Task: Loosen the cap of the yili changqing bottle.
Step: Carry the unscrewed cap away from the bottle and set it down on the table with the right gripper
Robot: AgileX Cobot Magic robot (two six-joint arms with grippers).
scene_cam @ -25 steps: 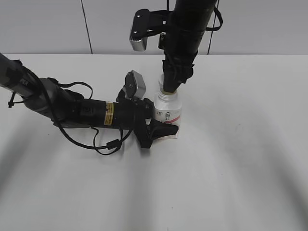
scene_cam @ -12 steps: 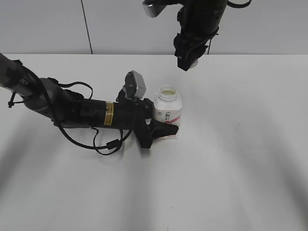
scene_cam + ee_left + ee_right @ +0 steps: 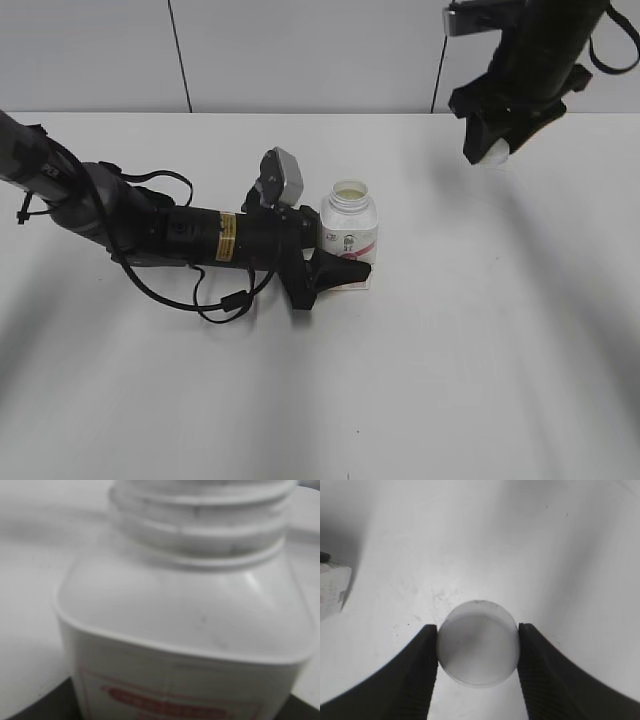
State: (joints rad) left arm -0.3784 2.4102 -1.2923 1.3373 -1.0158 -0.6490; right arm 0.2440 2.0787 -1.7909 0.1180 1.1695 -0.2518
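Observation:
The robot's right gripper needs to release the white cap on the bare table, well across the bottle from the left gripper (image 3: 579,273).
The yili changqing bottle (image 3: 350,232) stands upright at the table's middle, white with a pink-and-red label, its neck open with no cap on it. My left gripper (image 3: 335,270) lies low along the table and is shut on the bottle's lower body. In the left wrist view the bottle (image 3: 180,630) fills the frame and the fingers barely show. My right gripper (image 3: 492,152) is up in the air at the far right, shut on the white cap (image 3: 497,153). In the right wrist view the cap (image 3: 478,643) sits clamped between both black fingers.
The white table (image 3: 480,330) spreads round the bottle. The left arm and its cables (image 3: 150,230) lie across the table's left half. A grey panel wall (image 3: 250,50) stands behind.
My right gripper has lifted the cap off the bottle's neck and carried it up and to the right. The left gripper and bottle have not moved.

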